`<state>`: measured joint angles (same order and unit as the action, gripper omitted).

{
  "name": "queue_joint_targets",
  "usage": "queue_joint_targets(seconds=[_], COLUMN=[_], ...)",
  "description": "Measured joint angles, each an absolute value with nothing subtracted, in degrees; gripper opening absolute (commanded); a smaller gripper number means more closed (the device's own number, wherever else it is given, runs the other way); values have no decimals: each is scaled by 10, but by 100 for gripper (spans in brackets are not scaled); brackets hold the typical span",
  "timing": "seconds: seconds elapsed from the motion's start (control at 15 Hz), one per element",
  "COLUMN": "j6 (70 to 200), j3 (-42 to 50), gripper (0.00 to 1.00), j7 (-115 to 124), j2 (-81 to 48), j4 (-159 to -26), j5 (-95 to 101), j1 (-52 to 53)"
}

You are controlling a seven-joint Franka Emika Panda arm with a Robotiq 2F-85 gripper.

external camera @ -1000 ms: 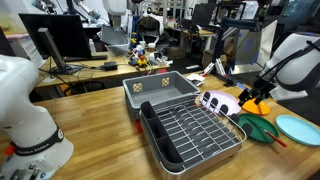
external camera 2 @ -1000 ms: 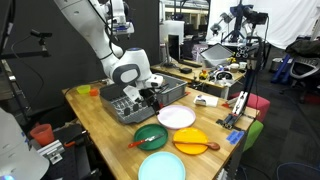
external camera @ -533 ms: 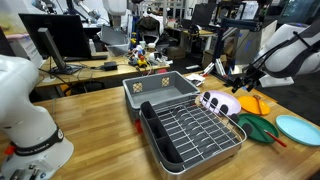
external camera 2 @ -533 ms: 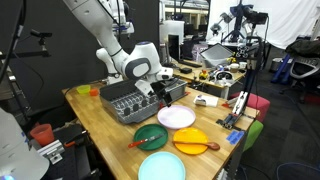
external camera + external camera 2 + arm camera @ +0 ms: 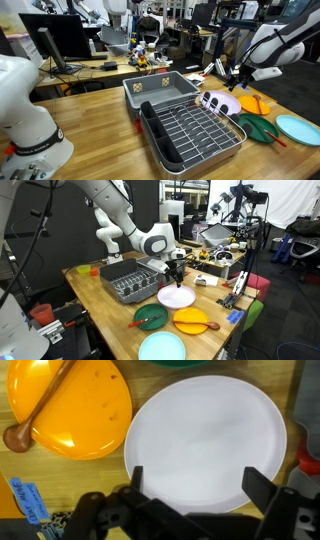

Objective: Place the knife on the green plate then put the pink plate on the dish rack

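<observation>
The robot's gripper should next close on the pink plate's rim (image 5: 231, 93) (image 5: 126, 464), on the side near the orange plate, away from the dish rack.
The pale pink plate (image 5: 210, 435) fills the wrist view, and my gripper (image 5: 200, 485) hangs open straight above it, its fingers apart over the plate's near rim with nothing between them. In both exterior views the gripper (image 5: 177, 277) (image 5: 238, 82) hovers above the pink plate (image 5: 177, 297), clear of it. The dark green plate (image 5: 151, 316) (image 5: 258, 127) lies beside it. The red-orange knife (image 5: 134, 324) (image 5: 272, 137) rests on the green plate, one end over its rim. The wire dish rack (image 5: 195, 130) (image 5: 140, 285) stands on the wooden table.
A grey plastic tub (image 5: 160, 88) adjoins the rack. An orange plate (image 5: 70, 405) carrying a wooden spoon (image 5: 40, 405) lies next to the pink plate. A turquoise plate (image 5: 162, 347) sits at the table's edge. A red cup (image 5: 40, 312) stands beside the table.
The arm has swung away from the rack and green plate to hover over the pink plate. The gripper stayed open and empty.
</observation>
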<state>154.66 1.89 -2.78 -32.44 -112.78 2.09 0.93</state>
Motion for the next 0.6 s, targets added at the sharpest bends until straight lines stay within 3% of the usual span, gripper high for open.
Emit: queue_joint_targets(seconds=[0.6], j6=[1460], j3=[43], gripper=[100], j7=[-31], j2=[-429], j4=[-986], j5=[65], j1=[8])
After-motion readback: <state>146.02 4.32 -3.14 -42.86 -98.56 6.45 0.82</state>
